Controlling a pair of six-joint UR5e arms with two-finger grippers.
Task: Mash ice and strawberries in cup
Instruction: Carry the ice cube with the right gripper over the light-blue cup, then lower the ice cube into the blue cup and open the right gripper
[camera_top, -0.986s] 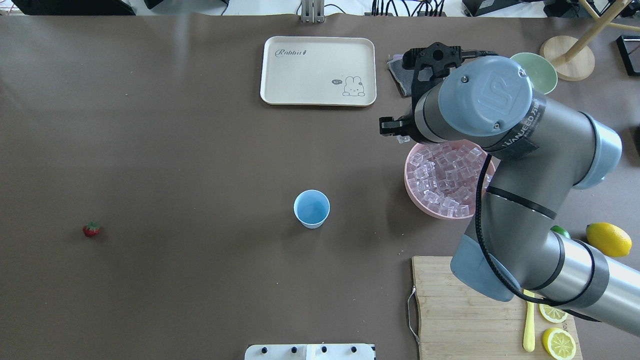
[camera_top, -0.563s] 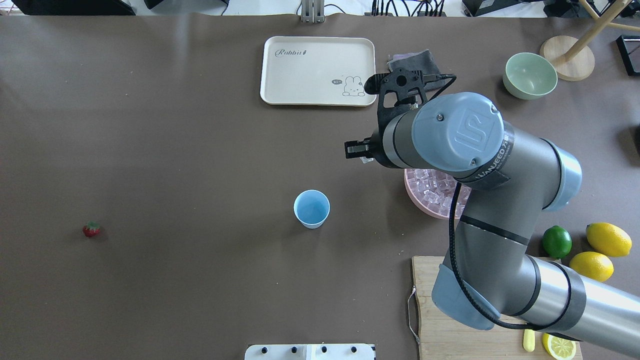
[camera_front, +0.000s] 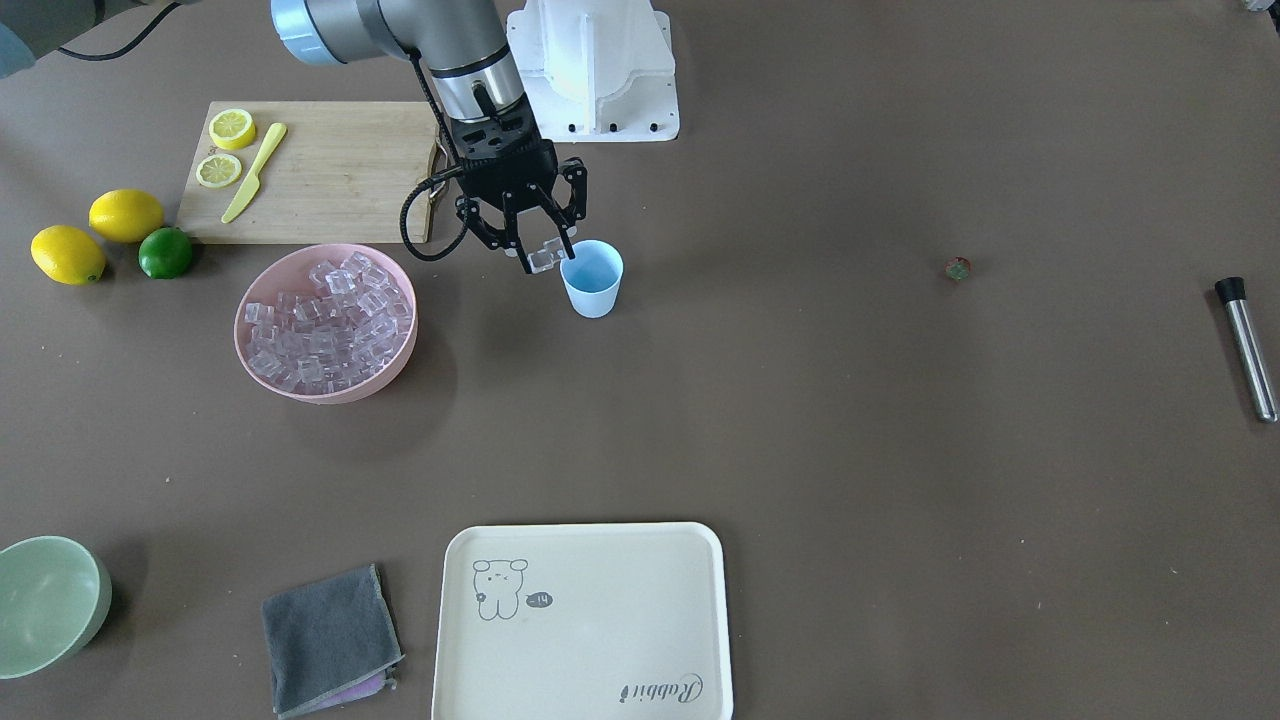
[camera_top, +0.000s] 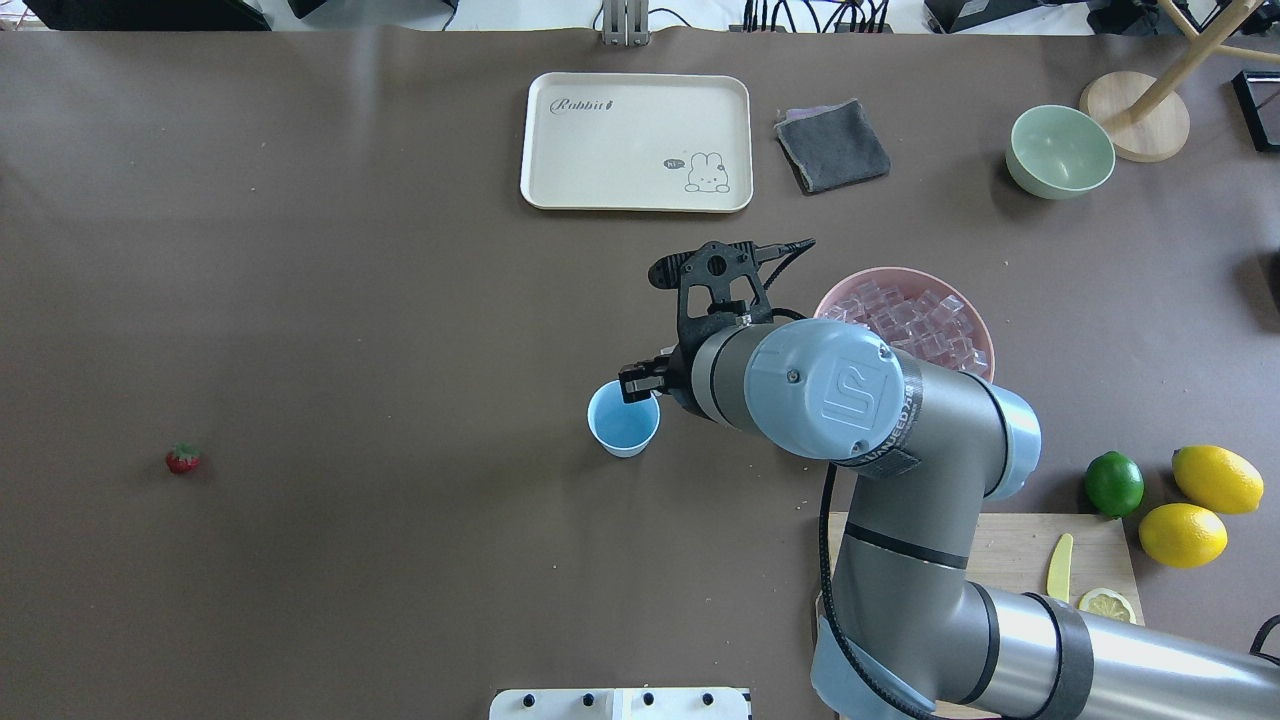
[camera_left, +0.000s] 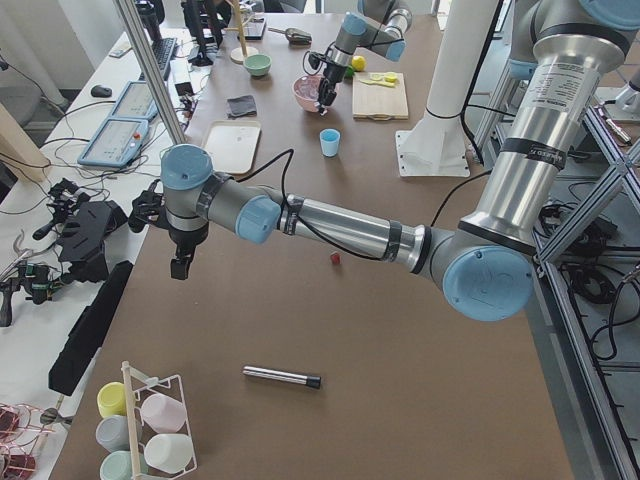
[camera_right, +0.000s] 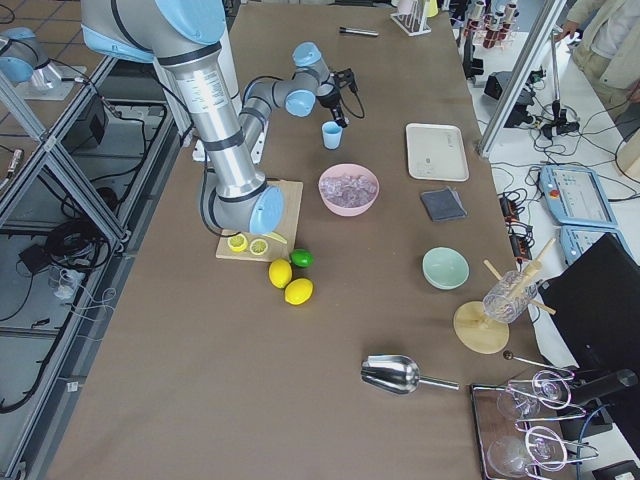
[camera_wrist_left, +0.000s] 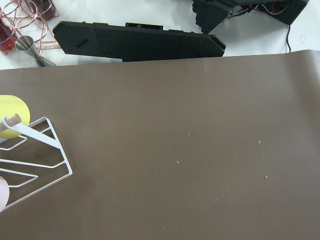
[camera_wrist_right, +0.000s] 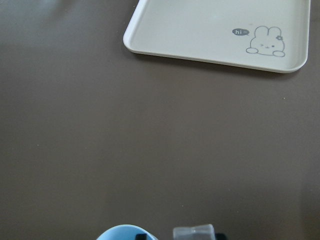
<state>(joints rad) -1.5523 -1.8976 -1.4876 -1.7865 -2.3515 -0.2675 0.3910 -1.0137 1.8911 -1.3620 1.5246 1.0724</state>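
Next, my right gripper will bring the clear ice cube, now still beside the cup, over to the light blue cup (camera_front: 594, 260) (camera_wrist_right: 126, 235) and release it inside the opening.
The light blue cup (camera_top: 623, 422) stands upright mid-table; it also shows in the front view (camera_front: 592, 282). My right gripper (camera_front: 541, 263) is shut on one clear ice cube (camera_front: 547, 254) and holds it just above the cup's rim, on the pink bowl's side. The right wrist view shows the cube (camera_wrist_right: 194, 233) and the cup's rim (camera_wrist_right: 125, 233) at its bottom edge. The pink bowl (camera_top: 985, 325) is heaped with ice cubes (camera_front: 322, 318). The strawberry (camera_top: 183, 458) lies far off on the table's left. My left gripper (camera_left: 178, 268) shows only in the exterior left view; I cannot tell its state.
A cream tray (camera_top: 636, 141), a grey cloth (camera_top: 832, 146) and a pale green bowl (camera_top: 1060, 152) lie at the far side. A cutting board (camera_front: 320, 170) with lemon slices and a yellow knife, two lemons and a lime (camera_top: 1113, 483) lie at the right. A metal muddler (camera_front: 1248, 345) lies beyond the strawberry.
My right arm has swung from over the pink bowl leftward and nearer to the cup, carrying the ice cube. The bowl, cloth and lime are now uncovered.
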